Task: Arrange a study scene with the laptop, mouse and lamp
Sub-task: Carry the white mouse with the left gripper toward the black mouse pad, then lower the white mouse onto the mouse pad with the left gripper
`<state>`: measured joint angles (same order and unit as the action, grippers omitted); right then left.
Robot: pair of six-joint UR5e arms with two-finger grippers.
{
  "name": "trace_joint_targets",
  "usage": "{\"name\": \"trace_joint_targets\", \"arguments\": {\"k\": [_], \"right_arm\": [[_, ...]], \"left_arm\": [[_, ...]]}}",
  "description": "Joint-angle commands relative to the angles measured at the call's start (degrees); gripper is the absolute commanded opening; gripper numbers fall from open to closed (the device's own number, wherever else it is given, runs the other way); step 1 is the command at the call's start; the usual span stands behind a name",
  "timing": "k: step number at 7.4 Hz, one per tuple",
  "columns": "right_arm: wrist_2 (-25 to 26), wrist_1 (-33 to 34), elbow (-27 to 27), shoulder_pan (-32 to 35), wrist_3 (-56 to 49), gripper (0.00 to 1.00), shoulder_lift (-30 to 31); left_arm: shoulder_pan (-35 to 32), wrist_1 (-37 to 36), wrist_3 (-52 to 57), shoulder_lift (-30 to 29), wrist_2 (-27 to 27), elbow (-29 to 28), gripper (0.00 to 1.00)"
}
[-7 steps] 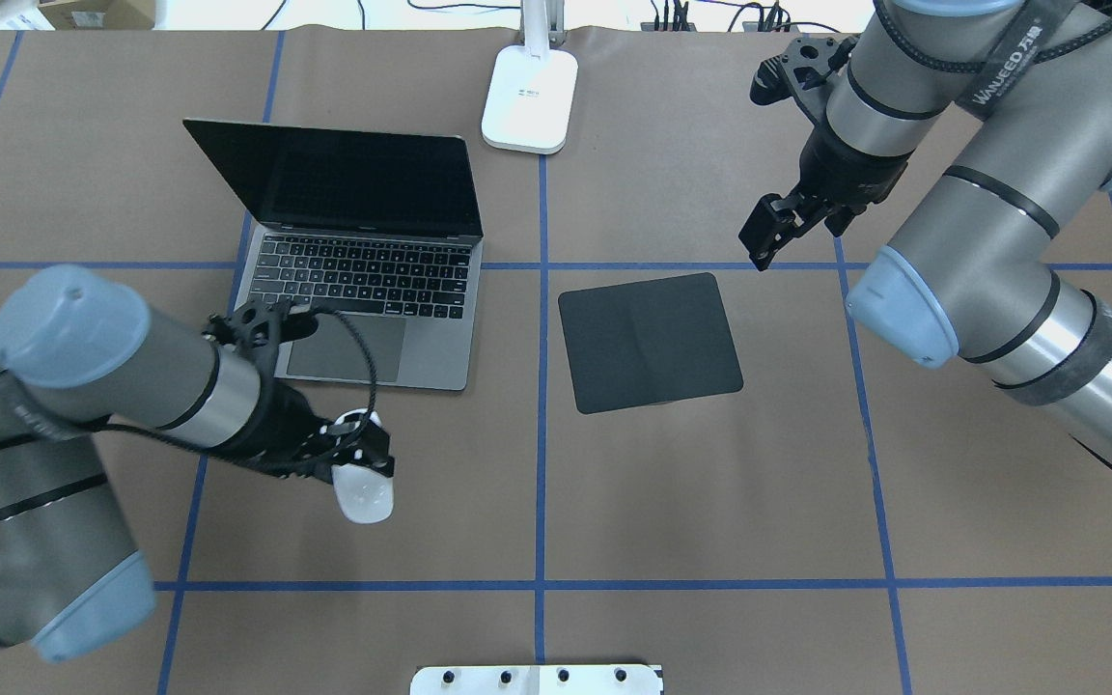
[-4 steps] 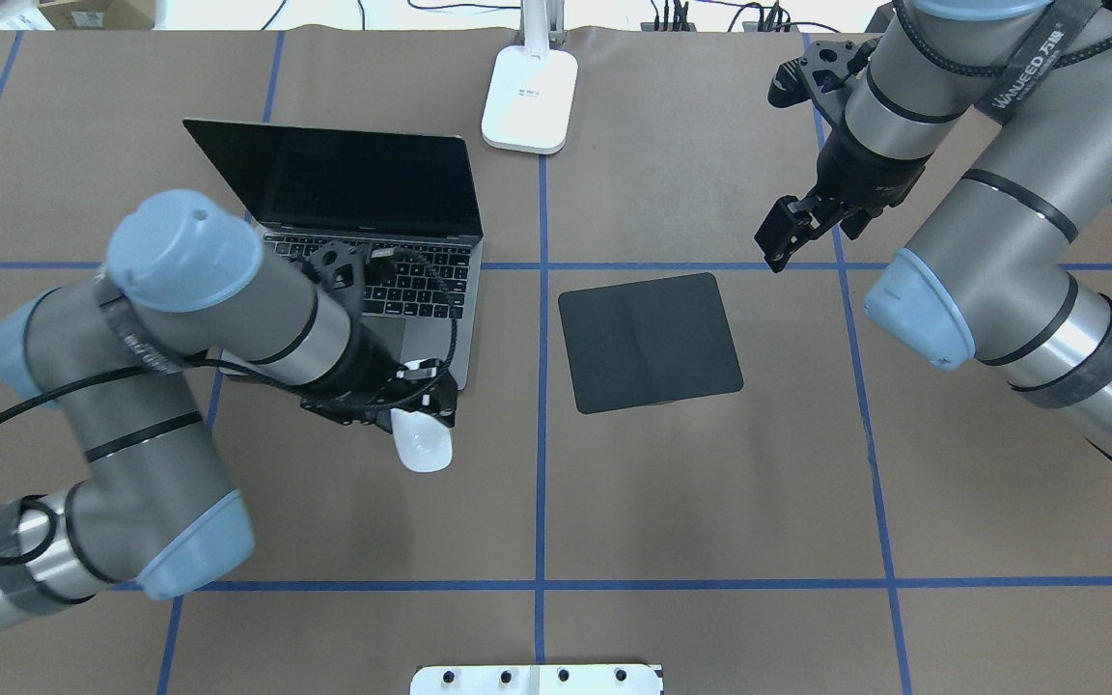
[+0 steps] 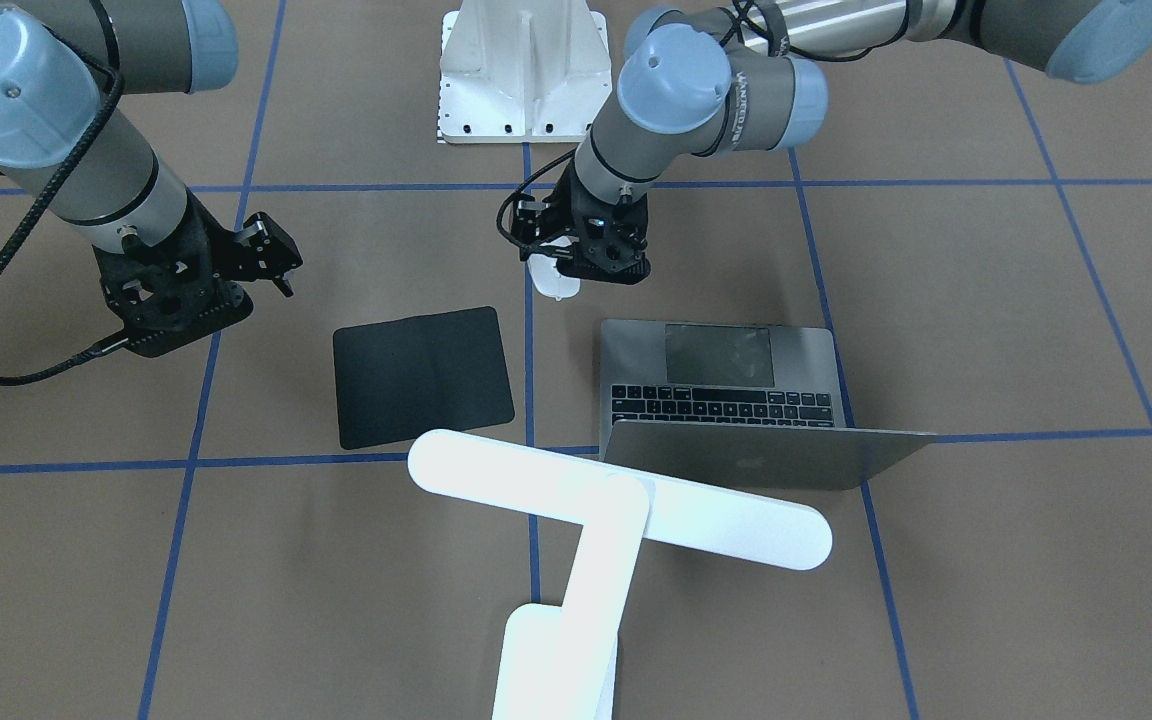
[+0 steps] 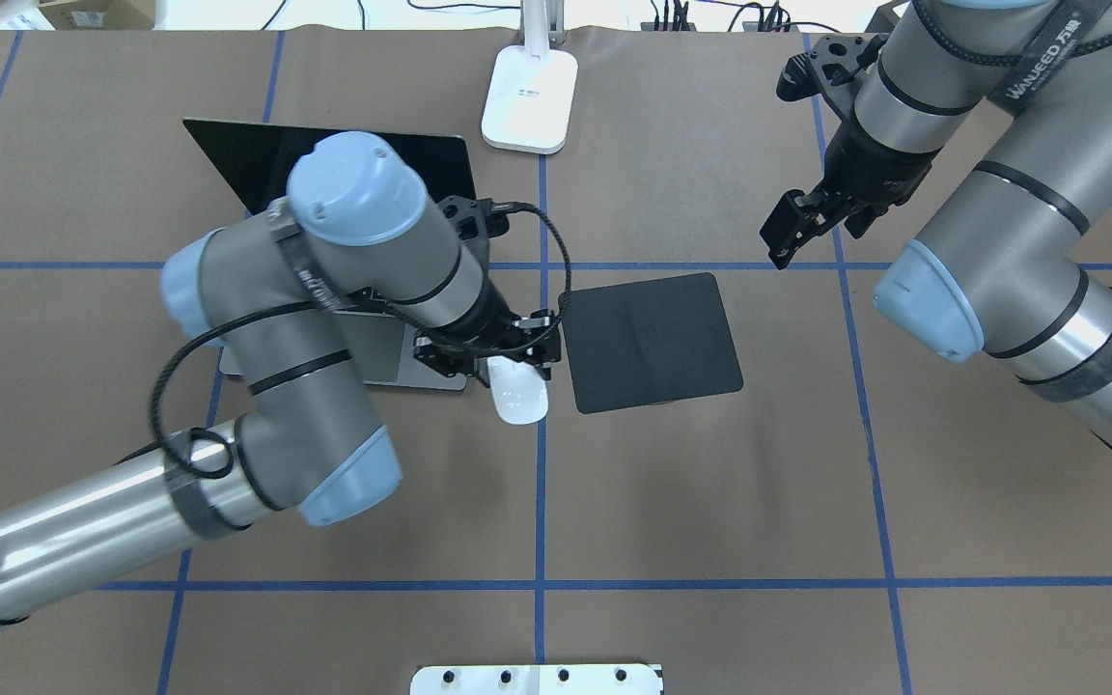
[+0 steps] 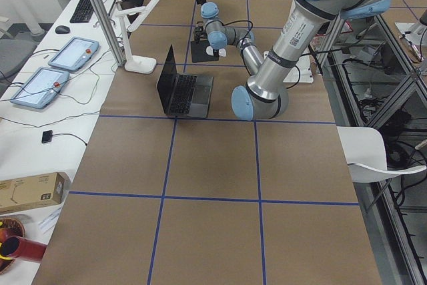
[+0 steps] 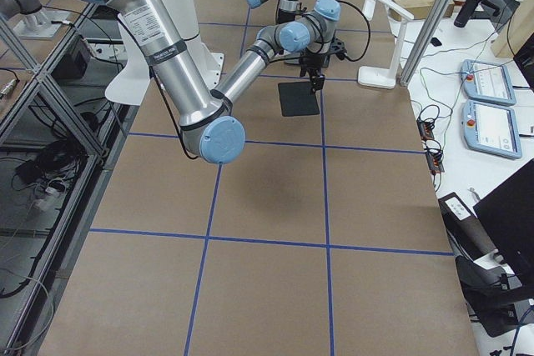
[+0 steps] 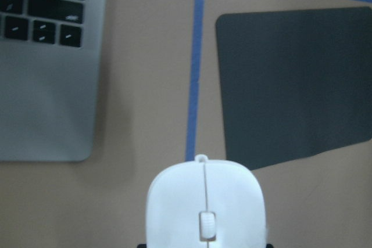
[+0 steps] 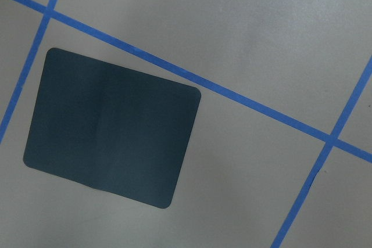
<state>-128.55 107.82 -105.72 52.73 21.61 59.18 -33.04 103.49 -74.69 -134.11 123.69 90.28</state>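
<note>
My left gripper should release the white mouse on the black mouse pad's corner (image 3: 491, 394) (image 7: 240, 51) nearest to the laptop's screen. The mouse is now held just off the laptop.
My left gripper (image 4: 515, 365) is shut on the white mouse (image 4: 520, 400) and holds it just off the laptop's front right corner, beside the near left edge of the black mouse pad (image 4: 651, 340). The left wrist view shows the mouse (image 7: 205, 207) above bare table, with the pad (image 7: 296, 85) ahead to the right. The grey laptop (image 3: 726, 385) stands open, and in the overhead view my left arm hides much of it. The white lamp (image 3: 616, 500) stands behind it, its base (image 4: 530, 97) at the table's far edge. My right gripper (image 4: 812, 230) is open and empty, right of the pad.
A white bolted pedestal (image 3: 521, 70) stands at the robot's edge of the table. Blue tape lines cross the brown table (image 4: 710, 483). The right wrist view shows only the pad (image 8: 113, 126) and tape lines.
My left arm has carried the mouse right and away from the robot, from in front of the laptop to the pad's near left edge. The right arm has drifted slightly right.
</note>
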Motion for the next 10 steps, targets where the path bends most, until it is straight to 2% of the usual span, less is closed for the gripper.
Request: {"name": "trace_joint_targets", "arguments": {"k": [1, 2, 6, 10], "right_arm": [[-1.1, 0.0, 0.2, 0.9, 0.0, 1.00, 0.2], [-1.6, 0.0, 0.3, 1.2, 0.0, 1.00, 0.4], [-2.5, 0.0, 0.2, 1.9, 0.0, 1.00, 0.8], [-2.5, 0.0, 0.1, 1.9, -0.1, 1.00, 1.1]], "left_arm": [[0.1, 3.7, -0.3, -9.6, -3.0, -13.5, 0.67], [0.1, 6.5, -0.4, -11.4, -3.0, -17.9, 0.67], [0.0, 8.1, 0.0, -14.6, -5.4, -24.8, 0.66], [-0.3, 8.7, -0.3, -15.2, -5.8, -28.0, 0.66]]}}
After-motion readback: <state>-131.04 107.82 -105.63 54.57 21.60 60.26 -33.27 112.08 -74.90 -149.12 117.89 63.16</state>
